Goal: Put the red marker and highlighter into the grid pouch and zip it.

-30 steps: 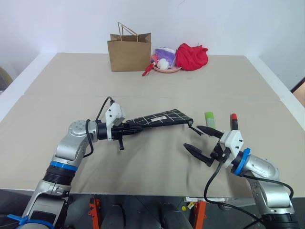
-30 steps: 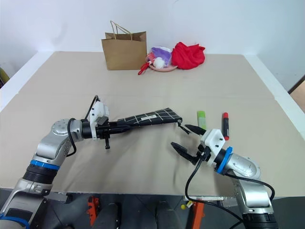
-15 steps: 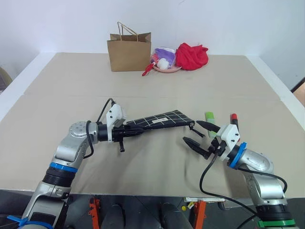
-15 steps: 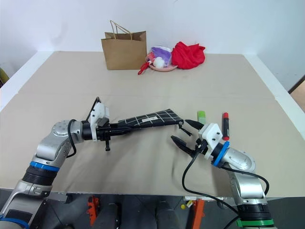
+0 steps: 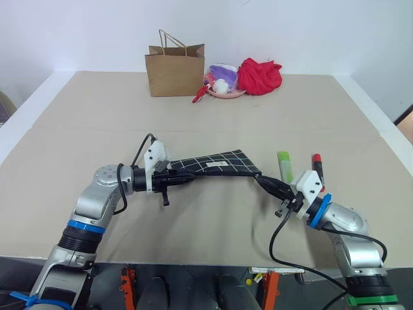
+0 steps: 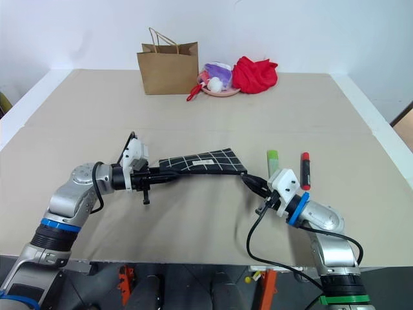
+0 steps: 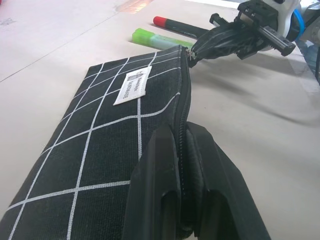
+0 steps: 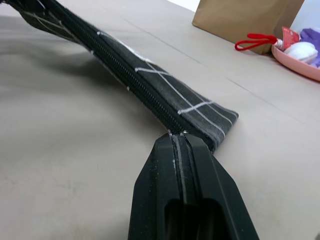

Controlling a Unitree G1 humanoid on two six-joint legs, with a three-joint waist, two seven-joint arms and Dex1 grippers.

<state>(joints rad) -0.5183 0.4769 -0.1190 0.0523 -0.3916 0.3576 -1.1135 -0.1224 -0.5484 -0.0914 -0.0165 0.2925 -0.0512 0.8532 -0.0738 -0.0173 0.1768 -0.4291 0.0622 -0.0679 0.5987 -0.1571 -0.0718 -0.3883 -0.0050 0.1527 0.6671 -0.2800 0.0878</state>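
I need to open my right gripper, which pinches the pouch's corner and zipper end, take just the zipper pull (image 7: 190, 53) and draw it toward my left gripper.
The grid pouch (image 5: 218, 165), black with white lines and a small white label (image 7: 132, 86), hangs stretched between my two grippers just above the table. At its left end, my left gripper (image 5: 188, 175) is shut on the zipper edge. My right gripper (image 5: 260, 180) is shut on the zipper end at the pouch's right corner (image 8: 200, 117); the pull is hidden between its fingers. The zipper looks closed along its length. The light green highlighter (image 5: 283, 166) and the red marker (image 5: 317, 163) lie side by side on the table just beyond my right gripper.
At the table's far side stand a brown paper bag (image 5: 175, 68), a pink plate (image 5: 226, 93) with small items and a red cloth (image 5: 259, 76). The tan tabletop (image 5: 97, 116) stretches wide around the pouch.
My right gripper, wide open a second ago, has edged up to the pouch's right corner and shut on its zipper end. The left gripper keeps its hold in place.
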